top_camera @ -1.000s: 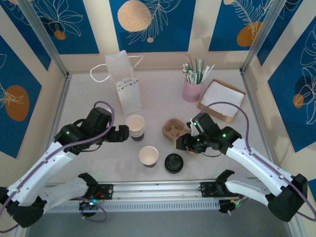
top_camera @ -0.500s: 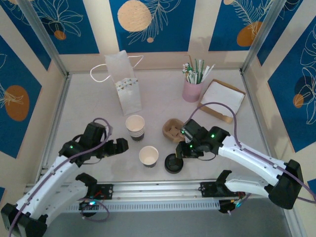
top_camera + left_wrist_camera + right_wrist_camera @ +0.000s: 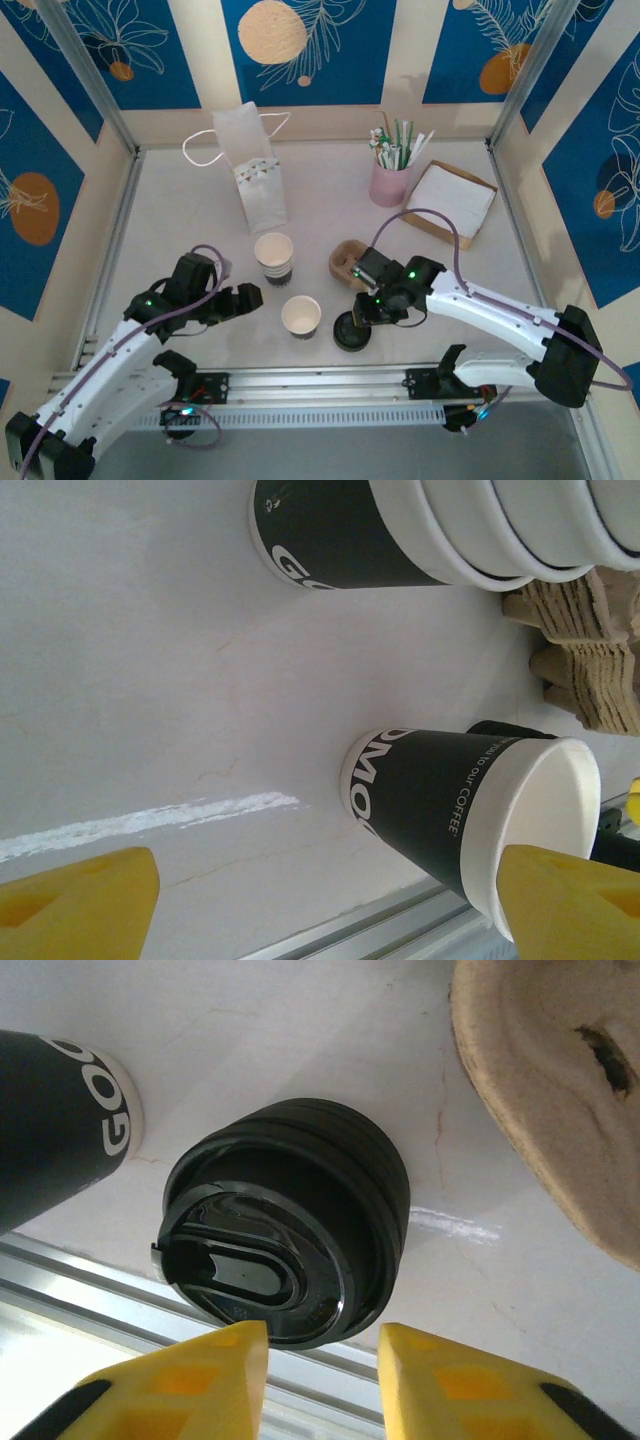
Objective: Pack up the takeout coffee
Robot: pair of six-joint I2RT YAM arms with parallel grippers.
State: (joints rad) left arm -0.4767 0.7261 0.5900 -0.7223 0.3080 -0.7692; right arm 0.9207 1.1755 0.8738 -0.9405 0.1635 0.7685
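The fingers of the robot's right gripper are closer together than the width of the top black lid, so the robot should open them wider and grip the lid by opposite edges (image 3: 164, 1253).
The takeout coffee cup (image 3: 301, 316), white with a black band at its base, stands open-topped near the table's front. In the left wrist view the cup (image 3: 470, 810) sits toward the right, its rim beside my right fingertip. My left gripper (image 3: 246, 297) (image 3: 320, 910) is open, a little left of the cup, holding nothing. A stack of black lids (image 3: 351, 330) (image 3: 290, 1230) rests just right of the cup. My right gripper (image 3: 362, 310) (image 3: 322, 1380) hovers open over the stack's near edge, its yellow fingers (image 3: 170, 1385) not closed on it.
A stack of similar cups (image 3: 274, 258) (image 3: 400, 530) stands behind the single cup. A brown pulp cup carrier (image 3: 348, 262) (image 3: 560, 1090) lies beside the lids. A white paper bag (image 3: 255, 175), a pink cup of straws (image 3: 389, 182) and a napkin box (image 3: 450, 203) are farther back.
My right gripper moved left and nearer, from the pulp carrier to over the lid stack. My left gripper drew back from the stacked cups toward the near left, then held still.
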